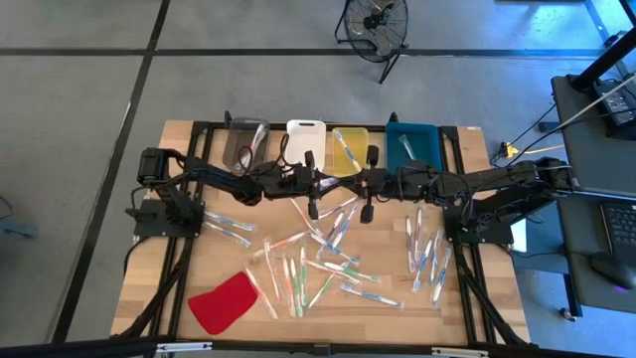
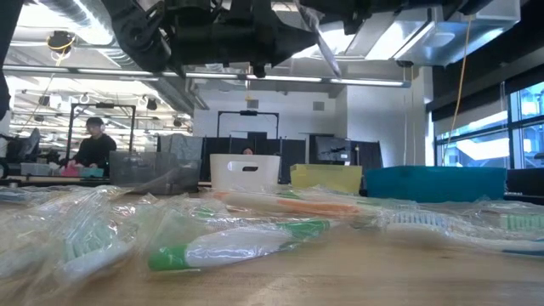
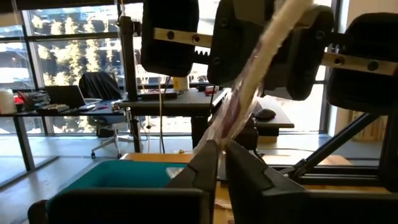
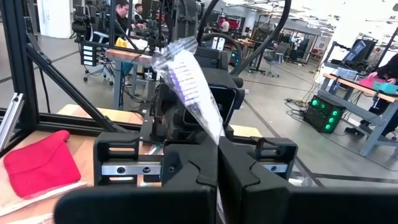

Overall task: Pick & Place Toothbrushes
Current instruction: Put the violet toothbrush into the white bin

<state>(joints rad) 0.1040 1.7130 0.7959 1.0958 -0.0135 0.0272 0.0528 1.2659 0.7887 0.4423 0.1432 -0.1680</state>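
Observation:
My left gripper will open and grip the toothbrush handle's purple part (image 3: 233,114) deeper before my right gripper lets go for good, because the toothbrush's wrapper is barely inside my left gripper's fingers.
My two grippers meet above the table's middle, in front of the bins: the left gripper (image 1: 314,206) (image 3: 222,158) and the right gripper (image 1: 366,210) (image 4: 217,155) face each other. Both are shut on one toothbrush in a clear wrapper (image 3: 249,93) (image 4: 186,81), which spans between them above the table and shows slanted in the low view (image 2: 327,53). Many more wrapped toothbrushes lie flat on the wood in a middle cluster (image 1: 318,264), a right group (image 1: 427,254) and a few at the left (image 1: 229,231). My left gripper pinches the wrapped toothbrush near one end (image 3: 219,144) between its two fingers, the brush slanting steeply up out of them, lifted clear of the table. My right gripper pinches the same toothbrush's other end (image 4: 212,134) between its two fingers, coming level from the table's right side.
Along the far edge stand several bins: a clear grey one (image 1: 246,139), a white one (image 1: 305,137), a yellow one (image 1: 360,159) and a teal one (image 1: 425,149), the last two with a toothbrush inside. A flat red piece (image 1: 224,301) lies at the near left. People are in the room beyond.

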